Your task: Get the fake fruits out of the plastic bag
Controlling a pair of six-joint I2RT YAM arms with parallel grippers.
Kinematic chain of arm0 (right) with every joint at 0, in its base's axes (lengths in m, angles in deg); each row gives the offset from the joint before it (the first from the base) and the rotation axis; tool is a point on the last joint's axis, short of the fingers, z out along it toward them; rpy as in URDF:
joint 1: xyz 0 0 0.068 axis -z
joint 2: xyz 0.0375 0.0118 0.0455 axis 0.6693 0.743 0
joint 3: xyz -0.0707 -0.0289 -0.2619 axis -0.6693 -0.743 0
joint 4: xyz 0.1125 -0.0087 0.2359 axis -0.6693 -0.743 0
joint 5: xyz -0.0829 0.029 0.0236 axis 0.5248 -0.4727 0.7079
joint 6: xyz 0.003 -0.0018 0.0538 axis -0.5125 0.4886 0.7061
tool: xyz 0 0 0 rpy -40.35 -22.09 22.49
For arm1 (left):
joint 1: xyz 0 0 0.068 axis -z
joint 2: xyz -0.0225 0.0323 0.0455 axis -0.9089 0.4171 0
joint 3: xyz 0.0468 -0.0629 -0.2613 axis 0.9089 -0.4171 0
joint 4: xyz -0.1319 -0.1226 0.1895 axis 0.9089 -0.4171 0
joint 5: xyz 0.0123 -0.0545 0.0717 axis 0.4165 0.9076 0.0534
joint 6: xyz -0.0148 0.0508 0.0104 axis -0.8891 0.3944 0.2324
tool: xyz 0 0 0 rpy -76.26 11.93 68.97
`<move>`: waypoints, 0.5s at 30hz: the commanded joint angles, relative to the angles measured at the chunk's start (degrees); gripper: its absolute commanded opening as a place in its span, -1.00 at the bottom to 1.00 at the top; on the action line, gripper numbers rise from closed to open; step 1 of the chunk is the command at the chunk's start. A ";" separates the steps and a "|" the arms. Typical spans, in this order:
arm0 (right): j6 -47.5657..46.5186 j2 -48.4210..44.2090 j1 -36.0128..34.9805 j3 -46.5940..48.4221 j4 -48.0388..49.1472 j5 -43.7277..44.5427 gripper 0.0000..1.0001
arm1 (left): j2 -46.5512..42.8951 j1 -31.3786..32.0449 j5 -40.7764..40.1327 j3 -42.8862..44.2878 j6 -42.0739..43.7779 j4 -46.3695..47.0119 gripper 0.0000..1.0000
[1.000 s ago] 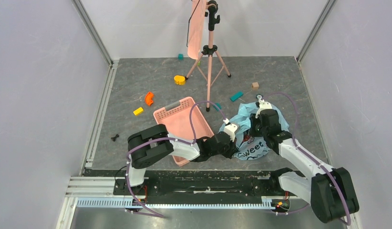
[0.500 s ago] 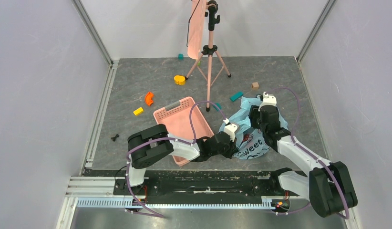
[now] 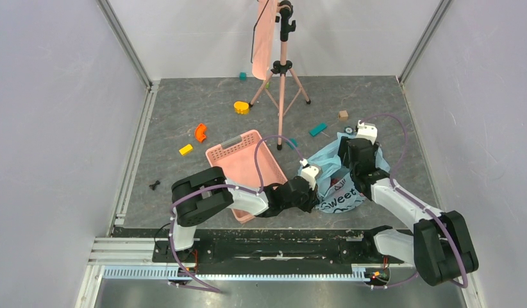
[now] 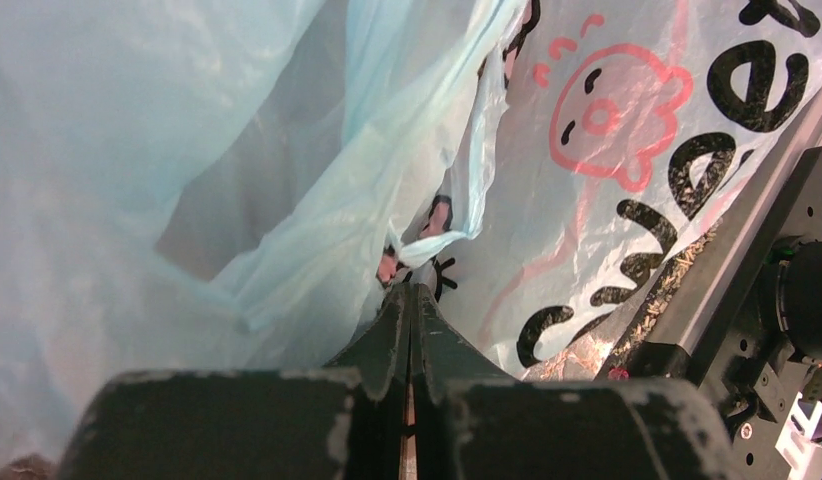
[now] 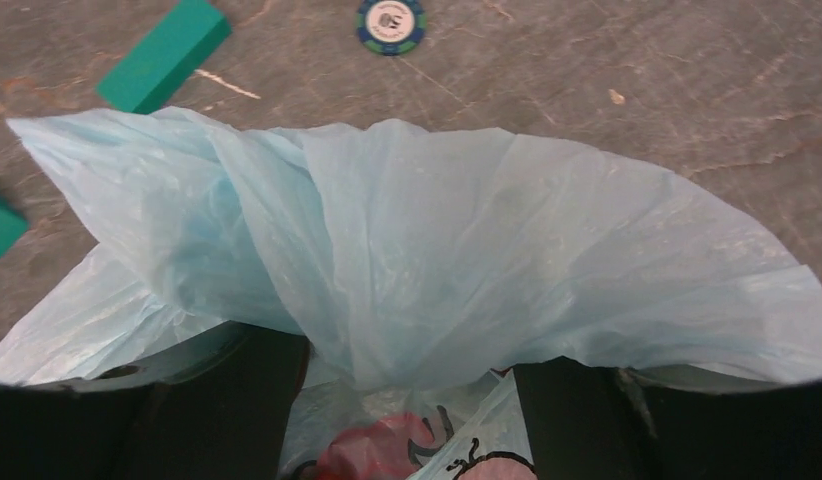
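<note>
The bag's opening sags while my left gripper is on a fold by the bag's printed side, so next I open it and take the bag's rim [image 3: 312,159] nearest the basket.
The light-blue plastic bag [image 3: 334,168] lies right of centre, its white "Sweet" panel [image 3: 341,201] facing the near edge. My left gripper [image 3: 310,180] is at the bag's left side, shut on a fold of the plastic [image 4: 412,288]. My right gripper [image 3: 354,158] is over the far part of the bag, and its open fingers straddle bunched blue plastic [image 5: 412,365]. A red rounded fruit [image 5: 382,452] shows dimly through the plastic below the right fingers. The rest of the fruits are hidden in the bag.
A pink basket [image 3: 242,168] lies left of the bag, under my left arm. A pink tripod stand [image 3: 282,83] is at the back. A teal block [image 3: 318,129], brown cube [image 3: 343,115], yellow piece [image 3: 242,107], orange piece [image 3: 200,132] and poker chip [image 5: 390,22] are scattered on the floor.
My right gripper has moved toward the far side over the bag, and the bag's far edge has shifted with it. My left gripper has stayed in place, shut on the plastic.
</note>
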 commanded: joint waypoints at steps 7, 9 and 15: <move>3.17 6.06 1.83 4.83 -6.65 8.41 0.74 | 0.08 -0.29 0.29 0.20 -1.49 -0.76 -0.96; 3.23 6.10 1.86 4.63 -6.61 6.52 0.75 | 0.00 -0.27 0.31 0.02 -1.37 -0.80 -0.96; -0.93 0.43 1.86 3.65 -3.82 -7.31 0.64 | -2.06 -0.27 0.12 -1.33 -1.37 -0.51 -0.95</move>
